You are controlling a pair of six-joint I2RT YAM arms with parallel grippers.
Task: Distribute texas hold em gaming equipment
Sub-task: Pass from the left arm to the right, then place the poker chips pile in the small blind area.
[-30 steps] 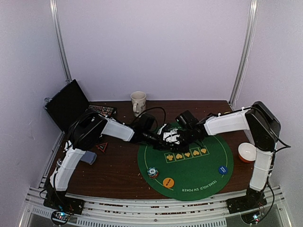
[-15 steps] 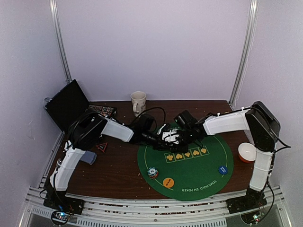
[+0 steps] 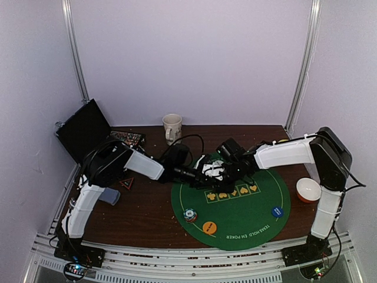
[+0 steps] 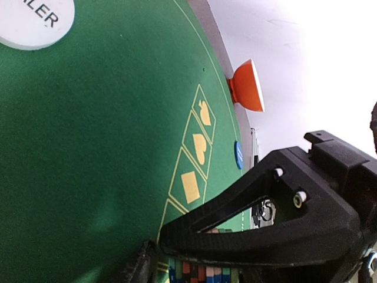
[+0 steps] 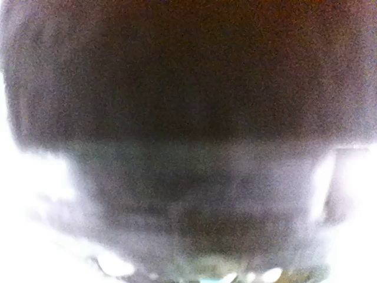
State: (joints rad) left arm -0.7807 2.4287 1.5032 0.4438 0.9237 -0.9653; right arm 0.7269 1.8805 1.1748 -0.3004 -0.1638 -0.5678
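Note:
Next, my right gripper lets go of the striped chip stack on the mat (image 3: 264, 223) between the blue disc and the white lettering.
My left gripper (image 3: 197, 174) reaches over the far left part of the green poker mat (image 3: 247, 218). In the left wrist view its black fingers (image 4: 247, 218) open round a striped chip stack (image 4: 200, 275). A white dealer disc (image 4: 29, 20) lies on the mat beside it. My right gripper (image 3: 221, 171) meets the left one there, with the chip stack (image 3: 209, 170) between them. The right wrist view is a dark blur, so its jaws are hidden. A second chip stack (image 3: 189, 215), an orange disc (image 3: 210, 227) and a blue disc (image 3: 277, 211) lie on the mat's near part.
A beige mug (image 3: 172, 127) stands at the back. An open black case (image 3: 85, 131) with a chip tray (image 3: 125, 139) sits at the back left. A bowl (image 3: 308, 190) stands right of the mat. A grey-blue pack (image 3: 109, 196) and a red triangle (image 3: 126, 183) lie left.
Both grippers stay close together at the mat's far left. The chip stack between them has stayed in about the same place. The right arm's elbow has moved slightly right.

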